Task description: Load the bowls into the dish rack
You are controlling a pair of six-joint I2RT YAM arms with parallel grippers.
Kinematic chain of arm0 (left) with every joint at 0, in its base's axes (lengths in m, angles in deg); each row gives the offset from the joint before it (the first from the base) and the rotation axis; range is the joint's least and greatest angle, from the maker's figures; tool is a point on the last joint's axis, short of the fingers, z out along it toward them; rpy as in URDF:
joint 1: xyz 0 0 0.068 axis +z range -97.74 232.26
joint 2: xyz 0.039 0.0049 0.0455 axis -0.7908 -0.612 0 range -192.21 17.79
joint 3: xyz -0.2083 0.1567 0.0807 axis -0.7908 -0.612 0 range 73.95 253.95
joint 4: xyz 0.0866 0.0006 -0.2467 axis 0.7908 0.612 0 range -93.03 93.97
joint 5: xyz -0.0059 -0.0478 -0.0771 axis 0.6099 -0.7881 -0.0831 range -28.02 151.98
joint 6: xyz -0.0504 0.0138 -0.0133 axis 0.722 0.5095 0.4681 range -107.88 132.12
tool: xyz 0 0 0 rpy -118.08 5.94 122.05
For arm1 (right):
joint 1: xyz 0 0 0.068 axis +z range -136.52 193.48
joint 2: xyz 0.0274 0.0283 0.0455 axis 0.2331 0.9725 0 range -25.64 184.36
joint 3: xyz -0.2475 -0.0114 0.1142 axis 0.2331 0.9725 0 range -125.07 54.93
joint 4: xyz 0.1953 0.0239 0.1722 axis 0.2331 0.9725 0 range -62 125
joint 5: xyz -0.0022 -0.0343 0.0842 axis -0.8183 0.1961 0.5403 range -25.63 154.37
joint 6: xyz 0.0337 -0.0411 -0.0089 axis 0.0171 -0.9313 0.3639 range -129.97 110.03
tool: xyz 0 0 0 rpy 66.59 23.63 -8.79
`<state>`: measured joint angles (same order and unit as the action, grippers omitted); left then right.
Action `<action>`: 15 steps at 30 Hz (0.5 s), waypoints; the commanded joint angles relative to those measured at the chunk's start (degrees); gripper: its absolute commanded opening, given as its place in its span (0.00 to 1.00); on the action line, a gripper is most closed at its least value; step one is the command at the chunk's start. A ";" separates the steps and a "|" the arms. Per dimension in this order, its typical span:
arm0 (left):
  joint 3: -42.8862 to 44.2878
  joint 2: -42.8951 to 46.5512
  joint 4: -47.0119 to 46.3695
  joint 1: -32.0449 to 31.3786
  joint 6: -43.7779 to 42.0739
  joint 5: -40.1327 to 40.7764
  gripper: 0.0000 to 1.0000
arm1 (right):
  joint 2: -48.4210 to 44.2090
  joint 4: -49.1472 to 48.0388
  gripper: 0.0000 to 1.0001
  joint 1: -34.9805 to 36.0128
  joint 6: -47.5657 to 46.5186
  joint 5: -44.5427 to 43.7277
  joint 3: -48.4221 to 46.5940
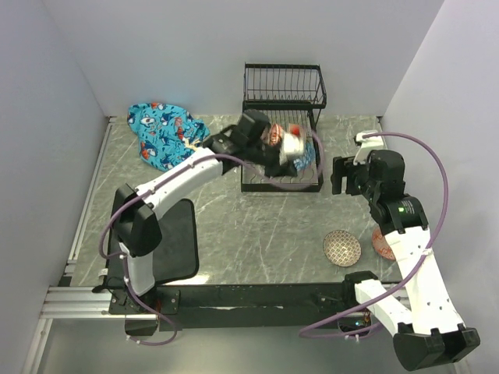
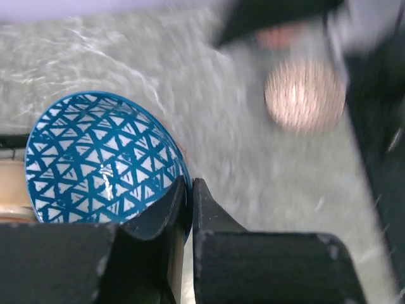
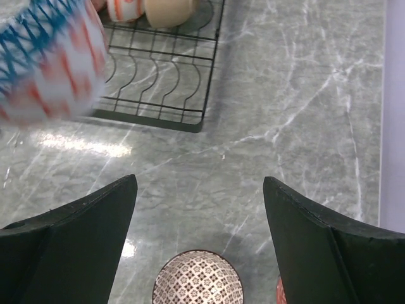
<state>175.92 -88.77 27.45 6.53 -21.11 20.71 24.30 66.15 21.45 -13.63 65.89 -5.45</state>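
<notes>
Next, my right gripper moves to the dark-and-white patterned bowl and closes on the bowl's rim (image 1: 328, 236) (image 3: 166, 265), on the side towards the dish rack.
My left gripper (image 1: 287, 156) is shut on the rim of a blue patterned bowl (image 2: 95, 164), holding it on edge over the black wire dish rack (image 1: 282, 183). The same bowl shows blurred in the right wrist view, blue and orange outside (image 3: 47, 63). In the rack's base stand a cream bowl (image 3: 168, 9) and an orange patterned bowl (image 3: 123, 7). My right gripper (image 1: 347, 175) is open to the right of the rack, nothing between its fingers. A dark-and-white patterned bowl (image 1: 341, 248) sits on the table below it. A red-orange bowl (image 1: 382, 241) lies partly hidden behind my right arm.
A blue printed cloth (image 1: 164, 132) lies at the back left of the marble table (image 1: 257, 226). A black mat (image 1: 175, 238) sits by the left arm's base. White walls close in the back and both sides.
</notes>
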 commanded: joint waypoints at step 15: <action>-1.52 -16.30 -66.34 6.10 93.51 7.94 0.01 | 2.10 -1.50 0.88 -5.68 1.81 -1.43 -1.49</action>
<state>169.58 -104.95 -29.05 13.80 61.20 21.10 25.65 66.15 16.92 -12.54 65.26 -5.47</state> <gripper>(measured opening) 0.103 0.877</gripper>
